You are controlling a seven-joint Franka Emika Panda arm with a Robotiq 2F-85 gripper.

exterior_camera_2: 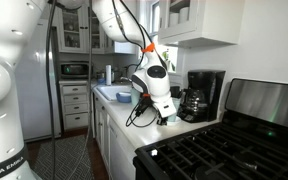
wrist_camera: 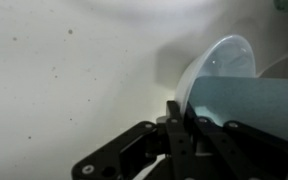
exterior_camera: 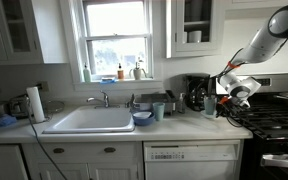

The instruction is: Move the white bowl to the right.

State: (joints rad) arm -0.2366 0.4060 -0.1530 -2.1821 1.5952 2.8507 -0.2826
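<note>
Next, my gripper sets the white bowl free on the counter (exterior_camera: pixel 217 110) next to the gas stove.
The white bowl (wrist_camera: pixel 234 85) is shallow and holds an upright, pale, blue-tinted cup that fills the right of the wrist view. My gripper (wrist_camera: pixel 179 112) is shut on the white bowl's rim, with one finger inside and one outside. In an exterior view the gripper (exterior_camera: pixel 224 96) holds the white bowl, with the cup (exterior_camera: pixel 211 105) in it, just above the counter, right of the black coffee maker (exterior_camera: pixel 196 93). In the other exterior view, the gripper (exterior_camera_2: pixel 163 108) hangs in front of the coffee maker (exterior_camera_2: pixel 200 95), and the bowl (exterior_camera_2: pixel 171 118) shows only as a small pale patch beneath it.
A near-identical second pale cup (exterior_camera: pixel 159 111) and a dark-blue bowl (exterior_camera: pixel 142 118) stand by the sink (exterior_camera: pixel 92 121). The gas stove (exterior_camera: pixel 274 118) borders the counter on the right and also shows in the exterior view from the stove side (exterior_camera_2: pixel 234 150). A paper towel roll (exterior_camera: pixel 35 103) stands at the left.
</note>
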